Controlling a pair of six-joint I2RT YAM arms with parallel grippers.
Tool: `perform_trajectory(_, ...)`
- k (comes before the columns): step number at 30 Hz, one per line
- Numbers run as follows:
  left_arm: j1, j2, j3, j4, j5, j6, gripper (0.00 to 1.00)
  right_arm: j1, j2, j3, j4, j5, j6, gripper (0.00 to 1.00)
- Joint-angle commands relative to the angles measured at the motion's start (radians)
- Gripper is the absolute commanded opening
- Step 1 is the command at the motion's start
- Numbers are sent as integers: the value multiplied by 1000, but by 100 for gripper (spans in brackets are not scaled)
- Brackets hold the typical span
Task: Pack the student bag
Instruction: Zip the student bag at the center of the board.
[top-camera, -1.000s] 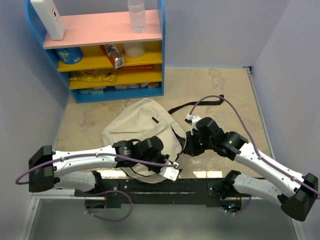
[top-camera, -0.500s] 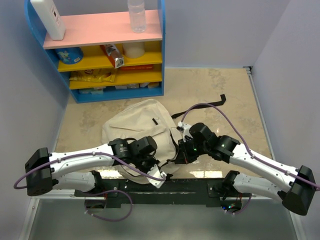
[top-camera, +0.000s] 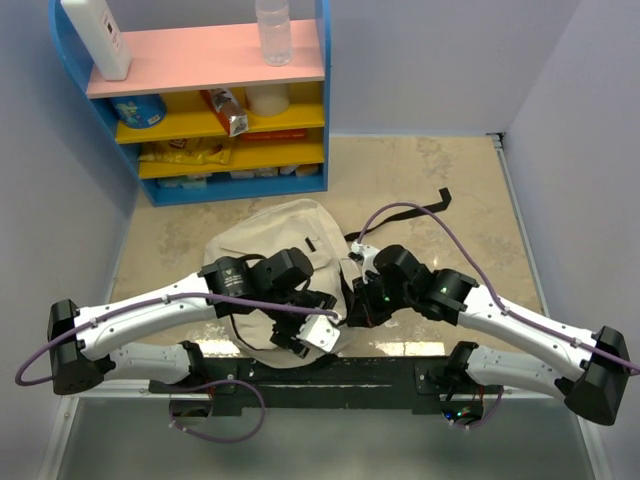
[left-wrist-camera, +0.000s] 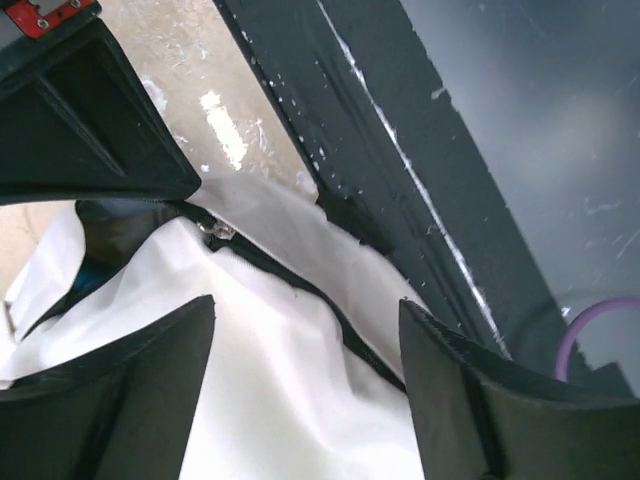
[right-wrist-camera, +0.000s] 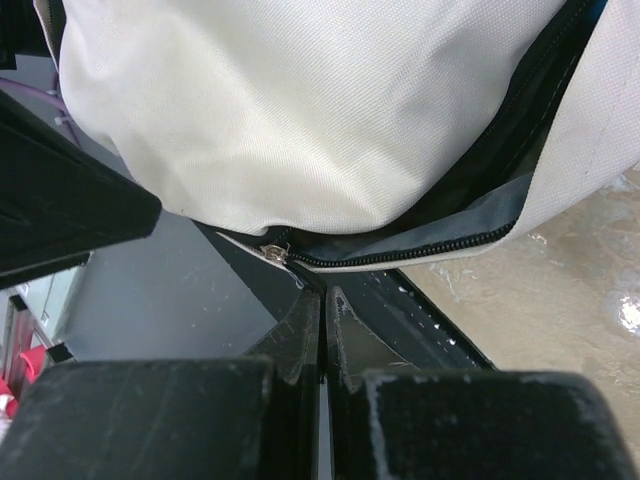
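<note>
The zipper's closed seam bends loosely under my open left gripper, so the seam's near end (left-wrist-camera: 372, 357) should be pinched by my left gripper while my right gripper pulls the tab.
The beige student bag (top-camera: 268, 243) lies on the table in front of both arms, its zipped opening toward the near edge. My left gripper (top-camera: 318, 328) hovers open over the bag's near edge, with beige cloth (left-wrist-camera: 285, 390) under the gap between its fingers (left-wrist-camera: 470, 400) and nothing held. My right gripper (top-camera: 350, 308) is shut, its tips (right-wrist-camera: 325, 297) pinched on the black pull tab at the metal zipper slider (right-wrist-camera: 272, 253). The zipper (right-wrist-camera: 420, 250) is partly undone and dark grey lining (right-wrist-camera: 470, 205) shows inside.
A blue shelf unit (top-camera: 205, 110) with a bottle, packets and tubs stands at the back left. A black strap (top-camera: 415, 209) trails right of the bag. The black mounting rail (top-camera: 380, 372) runs along the near edge, just beside both grippers.
My left gripper has opened and let go of the bag's edge. The right gripper has moved left and nearer, still shut, dragging the bag's opening and strap with it.
</note>
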Motion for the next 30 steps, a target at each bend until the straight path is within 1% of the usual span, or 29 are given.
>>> perform_trajectory(1,-22,24,-7,97,72,-155,84,9,-22,12,-2,31,3,0)
perform_trajectory(2,-39,21,-45,124,44,-182,84,8,-25,12,-5,31,3,0)
perform_trajectory(3,-54,16,-63,181,-17,-204,84,9,-25,12,-8,31,3,0)
perform_trajectory(6,-85,22,-114,261,-76,-300,80,9,-42,12,-37,35,3,0)
perform_trajectory(9,-99,8,-168,336,-169,-379,70,9,-63,8,-63,29,7,0)
perform_trajectory(10,-101,5,-180,348,-212,-389,65,9,-68,6,-72,26,10,0)
perform_trajectory(12,-102,1,-203,386,-257,-405,58,9,-80,2,-77,12,15,0)
perform_trajectory(13,-101,1,-205,397,-308,-408,53,9,-83,-3,-77,9,21,0)
perform_trajectory(16,-101,5,-188,427,-361,-422,47,11,-92,-6,-83,5,26,0)
perform_trajectory(18,-101,7,-183,443,-398,-426,46,11,-95,-8,-80,1,29,0)
perform_trajectory(19,-101,7,-183,448,-399,-423,44,12,-94,-6,-78,1,30,0)
perform_trajectory(21,-101,5,-197,444,-368,-415,44,12,-94,-1,-77,3,32,0)
perform_trajectory(23,-101,4,-218,442,-338,-411,39,15,-88,8,-77,11,30,0)
perform_trajectory(24,-101,2,-223,443,-311,-408,35,14,-83,12,-75,20,27,0)
perform_trajectory(26,-102,1,-226,439,-275,-394,14,14,-66,26,-75,27,23,0)
perform_trajectory(28,-102,1,-225,433,-246,-389,0,14,-42,43,-94,50,9,0)
perform_trajectory(30,-102,-2,-216,411,-196,-368,0,12,-23,55,-106,81,4,0)
